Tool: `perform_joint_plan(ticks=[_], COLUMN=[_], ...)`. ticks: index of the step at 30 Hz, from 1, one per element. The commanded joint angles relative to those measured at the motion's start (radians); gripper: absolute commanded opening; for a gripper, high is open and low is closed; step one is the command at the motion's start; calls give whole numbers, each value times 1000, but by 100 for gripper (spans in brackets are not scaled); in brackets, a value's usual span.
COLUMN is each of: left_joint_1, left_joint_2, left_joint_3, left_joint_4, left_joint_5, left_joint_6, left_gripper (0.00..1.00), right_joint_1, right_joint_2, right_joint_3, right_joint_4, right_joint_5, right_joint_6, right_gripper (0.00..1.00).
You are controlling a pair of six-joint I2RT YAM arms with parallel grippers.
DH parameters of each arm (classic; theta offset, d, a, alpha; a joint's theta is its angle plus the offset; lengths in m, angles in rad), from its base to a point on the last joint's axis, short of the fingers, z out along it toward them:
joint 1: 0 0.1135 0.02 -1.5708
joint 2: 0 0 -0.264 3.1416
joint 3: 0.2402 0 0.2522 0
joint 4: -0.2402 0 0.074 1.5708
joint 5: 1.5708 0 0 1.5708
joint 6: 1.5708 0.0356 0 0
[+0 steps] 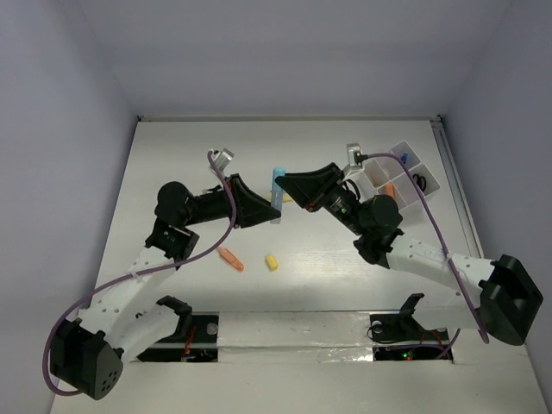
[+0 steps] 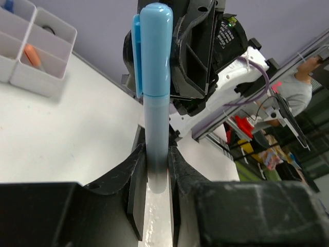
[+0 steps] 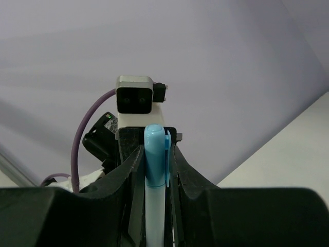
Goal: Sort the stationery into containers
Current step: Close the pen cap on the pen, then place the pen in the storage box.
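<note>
My right gripper has the light blue pen. It is held above the table between both grippers. I will put it down beside the orange piece in the divided tray (image 1: pixel 386 200).
A light blue pen (image 1: pixel 277 194) with a clipped cap is held above the table between both grippers. My left gripper (image 1: pixel 274 216) is shut on its barrel end (image 2: pixel 156 164). My right gripper (image 1: pixel 285 178) is closed round the capped end (image 3: pixel 155 154), facing the left one. The cap (image 2: pixel 154 46) stands in front of the right gripper in the left wrist view. The clear-white divided tray (image 1: pixel 371 181) sits at the far right and holds an orange piece (image 1: pixel 390 190), a blue-capped item (image 1: pixel 404 159) and a pair of black scissors (image 1: pixel 420 181). The tray (image 2: pixel 51 87) also shows in the left wrist view.
An orange piece (image 1: pixel 230 258) and a small yellow piece (image 1: pixel 272 262) lie on the white table below the grippers. A small yellow bit (image 1: pixel 287 198) shows beside the pen. Walls close the table on the left, back and right.
</note>
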Motion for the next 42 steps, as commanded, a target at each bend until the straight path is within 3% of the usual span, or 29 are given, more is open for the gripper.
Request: perform_joint_plan(ticks=[1,11,16,19,25,32,37,42], left_joint_1=[22,22,22,22,22,22,22,-3], left_joint_2=[7,28,-9,-45,-142,-263,-344,-409], left_joint_3=[172,258,194,140,28,36,-6,-66], left_joint_4=[197,139,62,-85,-346,-605,-632,-630], left_joint_5=[-206,-200,-197,-195,-211,-339,-422,-491], left_joint_6=[-2,18,44,121,276,467,535,560], left_gripper=[0,0,0,2,38,81,98,99], right_joint_1=[115,175,166,120,-53,-294,-500,-580], right_joint_2=[65,33,-72,-121,-158,-201,-234,-221], right_joint_3=[-149,-214,-123,-31,102,136,79,62], right_joint_4=[-241,-214,-394,-513,-606,-767,-845,-816], right_joint_5=[-242,-166,-13,112,221,348,492,662], right_joint_6=[-12,-1,-103,-165,-177,-265,-346,-456], right_gripper=[0,0,0,0,0,0,0,0])
